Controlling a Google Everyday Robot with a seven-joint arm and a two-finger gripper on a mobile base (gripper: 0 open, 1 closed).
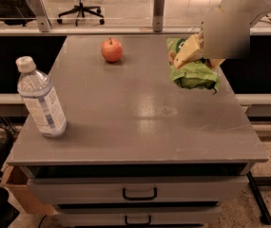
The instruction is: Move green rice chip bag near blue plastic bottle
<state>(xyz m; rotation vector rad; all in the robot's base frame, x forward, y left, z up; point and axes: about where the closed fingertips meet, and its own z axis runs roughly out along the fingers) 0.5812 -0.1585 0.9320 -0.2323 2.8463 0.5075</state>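
Next, I set the green rice chip bag beside the blue plastic bottle, in front of the apple (114, 104).
The green rice chip bag (193, 72) hangs crumpled in my gripper (191, 55) above the table's right side, lifted off the surface. My gripper is shut on the bag's top, and its tan fingers (188, 51) cover part of the bag. The arm comes in from the upper right. The blue plastic bottle (40, 99), clear with a white cap and pale blue label, stands upright near the table's front left corner, far from the bag.
A red apple (112, 50) sits at the back middle of the grey table (140, 122). Drawers with handles (139, 194) are below the front edge. A glass partition and office chairs (78, 4) stand behind the table.
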